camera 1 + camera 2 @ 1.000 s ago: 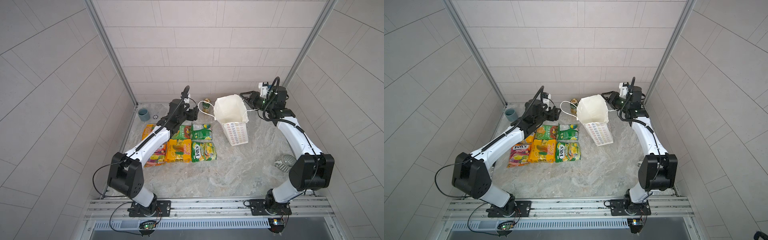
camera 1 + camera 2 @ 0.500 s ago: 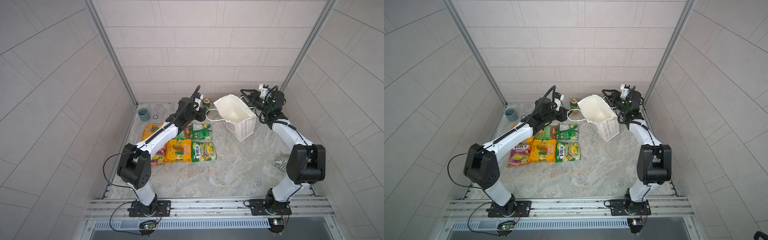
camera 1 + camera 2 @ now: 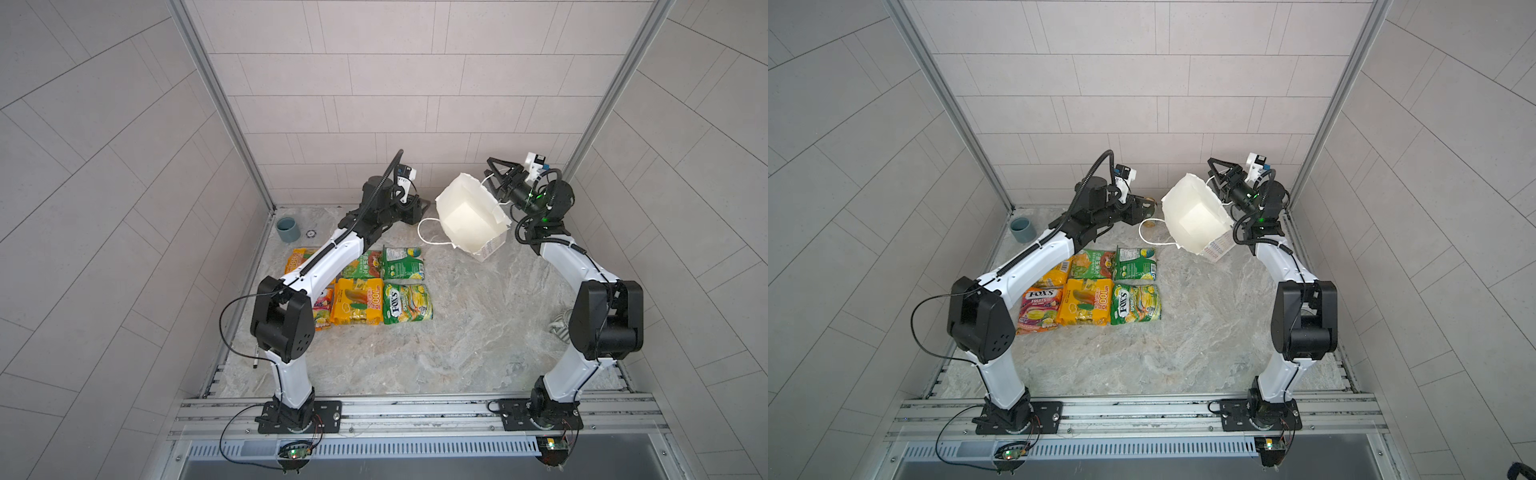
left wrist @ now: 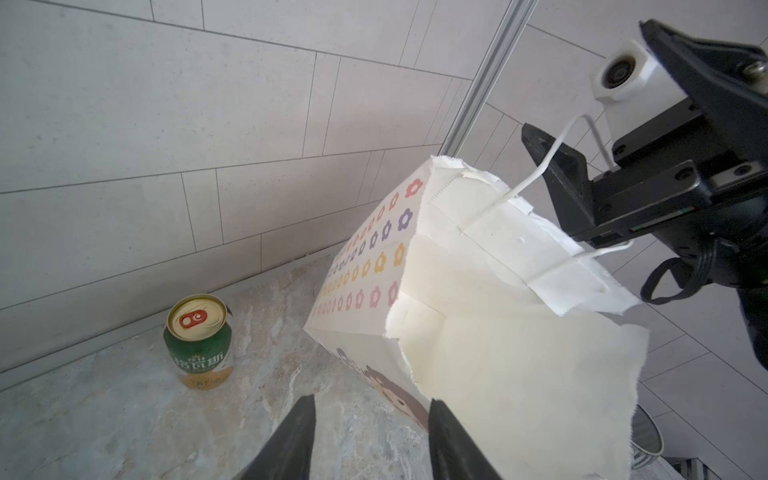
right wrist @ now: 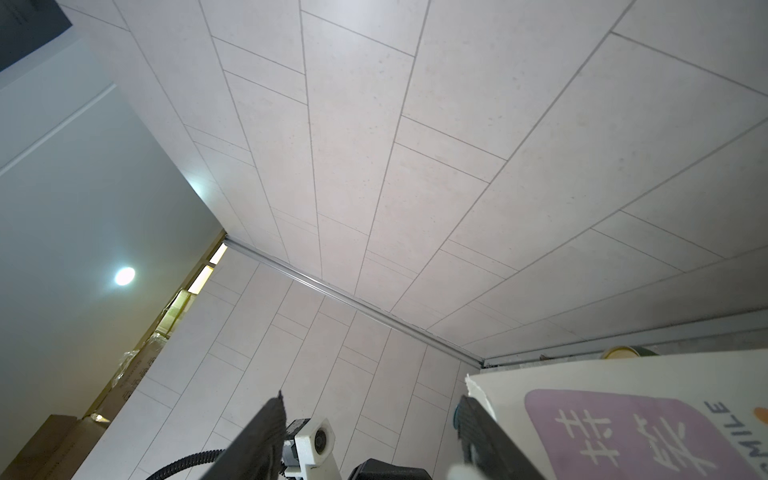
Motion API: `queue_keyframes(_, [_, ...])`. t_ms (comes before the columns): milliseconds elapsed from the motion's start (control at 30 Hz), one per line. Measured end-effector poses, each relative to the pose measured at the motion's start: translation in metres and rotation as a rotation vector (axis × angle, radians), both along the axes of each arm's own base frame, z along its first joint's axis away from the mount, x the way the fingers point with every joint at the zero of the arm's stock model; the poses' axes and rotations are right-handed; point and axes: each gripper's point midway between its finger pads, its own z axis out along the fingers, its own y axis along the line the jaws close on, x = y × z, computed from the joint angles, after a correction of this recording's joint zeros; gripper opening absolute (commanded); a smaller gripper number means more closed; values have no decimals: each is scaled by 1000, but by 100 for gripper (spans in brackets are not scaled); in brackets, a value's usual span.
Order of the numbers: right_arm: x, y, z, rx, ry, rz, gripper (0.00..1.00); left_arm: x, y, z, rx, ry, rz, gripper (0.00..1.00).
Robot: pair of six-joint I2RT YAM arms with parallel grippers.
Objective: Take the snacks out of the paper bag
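The paper bag is tipped over and its cord handle is loose around my right gripper's finger, so I should grip the cord handle [image 4: 525, 183] and stand the bag upright.
The paper bag [image 3: 469, 216] [image 3: 1196, 218] leans tipped over at the back, its mouth turned up, and its white inside shows. My right gripper [image 3: 494, 176] [image 3: 1214, 176] [image 5: 374, 411] stands open at the bag's far rim, with a white cord handle looped over one of its fingers [image 4: 561, 178]. Left of the bag, raised well above the table, my left gripper [image 3: 420, 208] [image 4: 372, 415] is open with nothing between its fingers. Several snacks lie flat in a grid, among them a green FOX'S packet [image 3: 407, 303] [image 3: 1136, 303] and a yellow packet [image 3: 357, 305] [image 3: 1086, 301].
A green-gold drink can [image 4: 199, 340] stands by the back wall, left of the bag. A grey-blue cup [image 3: 288, 229] [image 3: 1022, 230] sits in the back left corner. A striped grey object [image 3: 561, 326] lies behind the right arm, and the bag's other cord handle [image 3: 430, 232] hangs toward the table.
The bag has tipped from upright toward the front left. My right gripper has opened at its rim. My left arm has reached right toward the bag and its fingers have narrowed.
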Motion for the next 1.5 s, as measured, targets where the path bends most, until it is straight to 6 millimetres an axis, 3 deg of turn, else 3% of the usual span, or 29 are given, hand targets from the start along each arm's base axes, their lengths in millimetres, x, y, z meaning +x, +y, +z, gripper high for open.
queue_keyframes(100, [3, -2, 7, 31, -44, -1, 62, 3, -4, 4, -6, 15, -12, 57])
queue_keyframes(333, [15, -6, -7, 76, -3, -11, 49, -6, 0, -14, 16, 94, -11, 74])
queue_keyframes(467, [20, -7, -22, 61, 70, -25, 39, -28, 10, -30, 19, 148, -2, 84])
queue_keyframes(567, [22, -8, -41, 28, 158, -44, 38, -53, 14, -51, 8, 196, -5, 84])
queue_keyframes(633, [20, -9, -52, -17, 215, -70, 36, -66, 7, -66, 15, 227, -25, 85])
queue_keyframes(733, [11, -10, -62, -151, 298, -122, 25, -75, -7, -82, 20, 267, -64, 83])
queue_keyframes(833, [2, -7, -42, -299, 300, -153, 4, -80, -15, -84, 15, 280, -91, 82])
queue_keyframes(1000, [-24, 1, 3, -460, 232, -153, 1, -72, -20, -59, -7, 234, -100, 81])
queue_keyframes(1100, [-31, 1, 22, -583, 226, -136, 1, -66, -18, -41, -15, 187, -87, 79])
queue_keyframes(1200, [-35, 1, 41, -731, 199, -109, 2, -59, -10, -37, -11, 166, -49, 76])
queue_keyframes(1333, [-47, 1, 37, -884, 213, -65, 2, -53, -2, -37, -2, 158, -17, 75])
queue_keyframes(1500, [-67, 4, 4, -997, 301, 29, 3, -47, -12, -45, 16, 153, -35, 74])
